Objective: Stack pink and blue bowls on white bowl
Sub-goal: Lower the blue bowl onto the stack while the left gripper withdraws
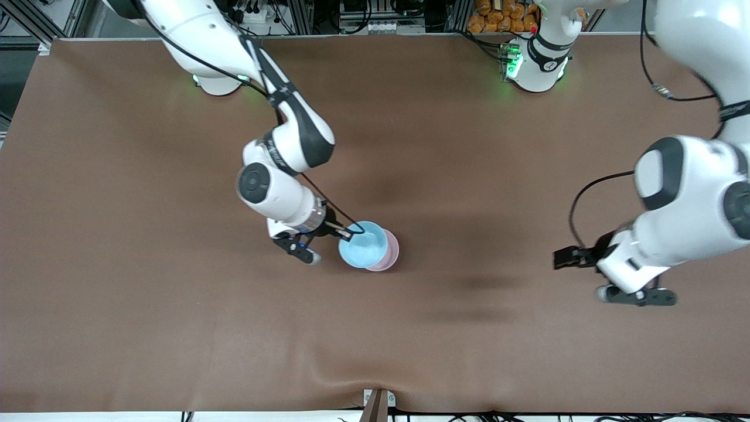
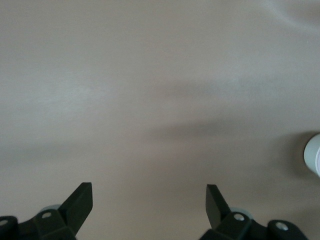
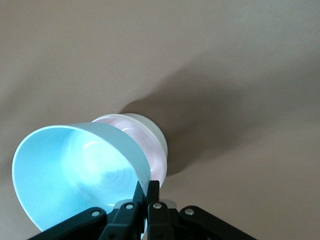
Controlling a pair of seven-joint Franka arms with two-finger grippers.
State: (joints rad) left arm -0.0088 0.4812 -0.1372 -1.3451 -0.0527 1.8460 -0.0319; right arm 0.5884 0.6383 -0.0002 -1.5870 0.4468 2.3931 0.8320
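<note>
The blue bowl will go inside the pink bowl (image 1: 377,249) (image 3: 127,154) that sits nested in the white bowl, where my right gripper needs to let go of it.
My right gripper (image 1: 347,233) is shut on the rim of the light blue bowl (image 1: 363,245) and holds it tilted over the pink bowl (image 1: 391,254), near the middle of the table. In the right wrist view the blue bowl (image 3: 75,170) leans above the pink bowl (image 3: 150,145), which sits nested in the white bowl; the white bowl's outer wall shows. My left gripper (image 1: 638,298) is open and empty over bare table at the left arm's end, as that arm draws back toward its base.
The brown table cover (image 1: 176,322) lies flat at its edge nearest the front camera, where a post with a white bracket stands. A pale round thing (image 2: 313,155) shows at the edge of the left wrist view. Cables and racks line the robots' side.
</note>
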